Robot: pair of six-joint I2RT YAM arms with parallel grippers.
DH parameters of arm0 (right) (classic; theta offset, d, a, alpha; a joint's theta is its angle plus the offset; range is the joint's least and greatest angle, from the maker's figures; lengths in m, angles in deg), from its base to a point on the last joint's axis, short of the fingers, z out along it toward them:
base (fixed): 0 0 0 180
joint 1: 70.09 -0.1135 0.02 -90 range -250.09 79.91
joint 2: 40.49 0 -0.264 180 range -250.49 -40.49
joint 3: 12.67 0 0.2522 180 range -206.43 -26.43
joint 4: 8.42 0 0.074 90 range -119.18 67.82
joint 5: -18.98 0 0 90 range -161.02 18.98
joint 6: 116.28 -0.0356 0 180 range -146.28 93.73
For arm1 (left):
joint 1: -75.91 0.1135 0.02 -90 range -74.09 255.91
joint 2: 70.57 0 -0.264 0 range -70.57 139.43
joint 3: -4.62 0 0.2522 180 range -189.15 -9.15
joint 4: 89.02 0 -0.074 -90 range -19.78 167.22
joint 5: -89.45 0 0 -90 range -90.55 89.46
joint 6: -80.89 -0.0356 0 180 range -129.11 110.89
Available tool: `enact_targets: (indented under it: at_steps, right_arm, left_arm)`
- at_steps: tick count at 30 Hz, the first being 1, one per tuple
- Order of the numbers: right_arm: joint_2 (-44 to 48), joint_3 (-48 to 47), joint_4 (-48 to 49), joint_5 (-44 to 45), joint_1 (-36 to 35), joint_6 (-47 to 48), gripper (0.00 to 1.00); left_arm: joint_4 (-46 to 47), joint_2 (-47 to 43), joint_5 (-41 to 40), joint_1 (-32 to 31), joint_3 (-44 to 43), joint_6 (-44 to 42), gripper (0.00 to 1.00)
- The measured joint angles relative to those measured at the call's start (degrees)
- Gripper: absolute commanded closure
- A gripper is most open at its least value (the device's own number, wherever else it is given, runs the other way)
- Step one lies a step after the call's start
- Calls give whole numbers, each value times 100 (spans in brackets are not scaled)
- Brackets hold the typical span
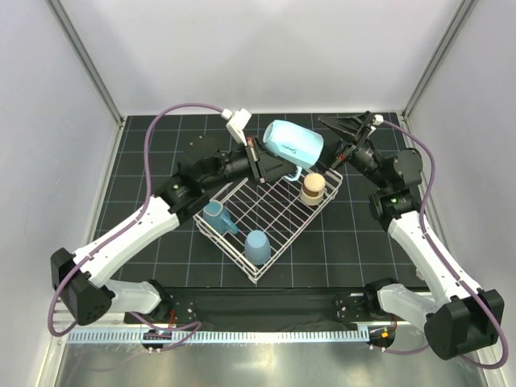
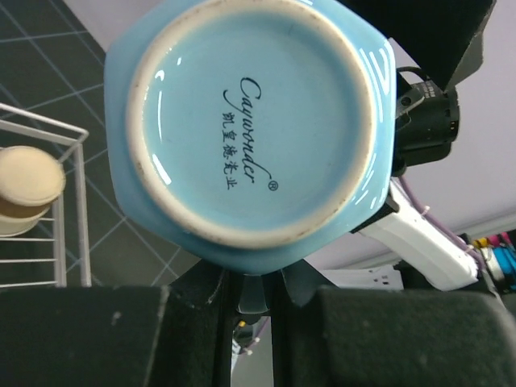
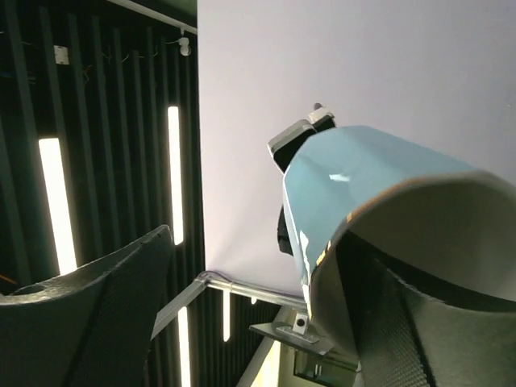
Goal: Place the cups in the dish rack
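Note:
The robot's left gripper will release the pale blue handled mug between the blue handled mug and the rack's far corner (image 1: 260, 182).
My left gripper (image 1: 260, 161) is shut on the handle of the pale blue handled mug (image 1: 292, 143) and holds it on its side in the air above the far corner of the white wire dish rack (image 1: 278, 230). The left wrist view shows the mug's base (image 2: 250, 121) and its handle between my left gripper's (image 2: 256, 302) fingers. My right gripper (image 1: 348, 139) is open at the mug's mouth. In the right wrist view, one finger (image 3: 419, 322) is inside the mug (image 3: 363, 177). The rack holds a blue handled mug (image 1: 216, 218), a light blue tumbler (image 1: 257, 246) and a beige cup (image 1: 313, 187). The dark and clear cups are out of view.
The rack sits askew on a black gridded mat (image 1: 145, 161). Pale enclosure walls and metal posts (image 1: 85, 56) stand on the left, right and back. The beige cup (image 2: 28, 181) and a rack corner (image 2: 68, 133) show at the left of the left wrist view.

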Motion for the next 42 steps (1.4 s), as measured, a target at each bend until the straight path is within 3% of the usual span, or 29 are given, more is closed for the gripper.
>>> enact_targets:
  at_steps: [4,8,12,17,21,31,42]
  right_arm:
    - [251,55,-623,-378,258,33,11]
    - [575,-101,-2232,-1043,953,463,11]
    - [481,-885,-4776,-1296,1665,2347,11]
    - [-107,-2221,-7860,-1040,1742,5097,11]
    - [-369,-3001,-9374,-490,1744,6640,11]
    - [-173,-3067,-10522,-227,1749,7750,11]
    - [-173,-3064,-10642,-223,1749,7925,11]
  left_arm:
    - [-579,-278,-212,175,-42,-221,100]
    - [-1637,-361,-678,358,-461,-603,100]
    - [-2575,-315,-1246,431,-846,-1023,100]
    - [-3121,63,-1755,433,-1003,-1445,100]
    - [-3388,680,-2068,428,-1003,-1644,100]
    - [-3676,2140,-2610,345,-1003,-1753,100]
    - [-3775,2511,-3047,247,-1001,-1775,100]
